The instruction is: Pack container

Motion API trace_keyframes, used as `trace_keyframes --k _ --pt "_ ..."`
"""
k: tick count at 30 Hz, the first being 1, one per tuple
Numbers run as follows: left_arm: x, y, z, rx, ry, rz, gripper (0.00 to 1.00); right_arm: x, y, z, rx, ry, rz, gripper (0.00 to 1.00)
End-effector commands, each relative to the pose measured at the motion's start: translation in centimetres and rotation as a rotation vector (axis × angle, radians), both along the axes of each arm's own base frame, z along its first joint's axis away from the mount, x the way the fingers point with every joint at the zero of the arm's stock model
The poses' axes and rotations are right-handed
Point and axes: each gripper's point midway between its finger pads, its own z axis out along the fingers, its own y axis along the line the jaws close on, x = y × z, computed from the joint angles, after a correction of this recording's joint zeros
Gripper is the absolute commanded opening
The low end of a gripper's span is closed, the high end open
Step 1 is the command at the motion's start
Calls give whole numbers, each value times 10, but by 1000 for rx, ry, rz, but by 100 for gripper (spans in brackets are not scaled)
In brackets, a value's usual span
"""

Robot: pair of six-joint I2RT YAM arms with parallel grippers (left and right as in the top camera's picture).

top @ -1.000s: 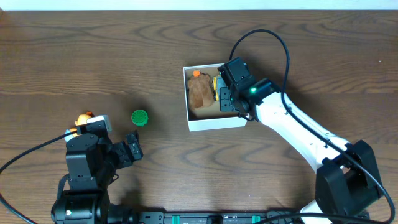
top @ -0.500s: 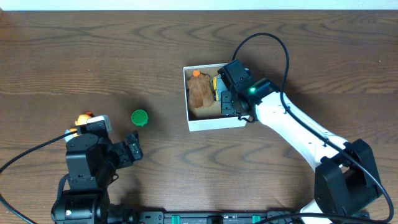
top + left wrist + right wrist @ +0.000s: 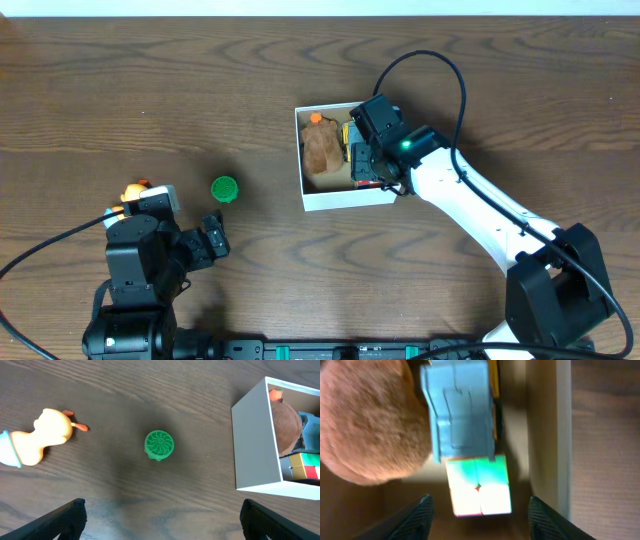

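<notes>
Next, my left gripper needs to go to the orange duck toy's narrow middle (image 3: 122,205) (image 3: 38,440), just above its blue end, and close there.
The container (image 3: 345,198) is a square white box with a brown inside, at the table's middle right; it also shows in the left wrist view (image 3: 255,445). In it lie a brown plush toy (image 3: 321,150), a blue block (image 3: 460,410) and a colour cube (image 3: 478,485). My right gripper (image 3: 480,522) is open inside the box, its fingers either side of the colour cube and apart from it. My left gripper (image 3: 160,520) is open and empty above bare table, near a green round toy (image 3: 159,444) and an orange duck toy (image 3: 37,440).
The green toy (image 3: 224,188) and the duck (image 3: 135,190) lie on the left half of the wooden table. The right arm's black cable (image 3: 440,70) arcs over the table behind the box.
My right gripper has shifted very slightly within the box. The left arm and the loose toys have not moved.
</notes>
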Motion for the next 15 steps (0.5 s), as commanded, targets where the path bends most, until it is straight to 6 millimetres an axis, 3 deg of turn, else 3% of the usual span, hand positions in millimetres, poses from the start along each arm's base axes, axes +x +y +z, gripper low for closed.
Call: trace_keyframes --k 1,4,7,10,12,15 --pt "1 -1 8 -3 -19 -3 98 11 9 14 18 -58 37 61" --pt "1 -1 8 -3 -19 -3 98 27 12 49 15 -150 97 63" --pt "1 -1 8 -3 -19 -3 98 44 -11 96 -31 -227 32 71" --pt "1 -1 8 -3 -19 -3 98 53 -51 133 -28 -246 -86 96" --pt "1 -1 8 -14 -19 7 98 54 -88 143 -21 -220 -178 99" --pt "1 2 13 -49 -13 65 98 46 -137 135 15 -124 -275 99"
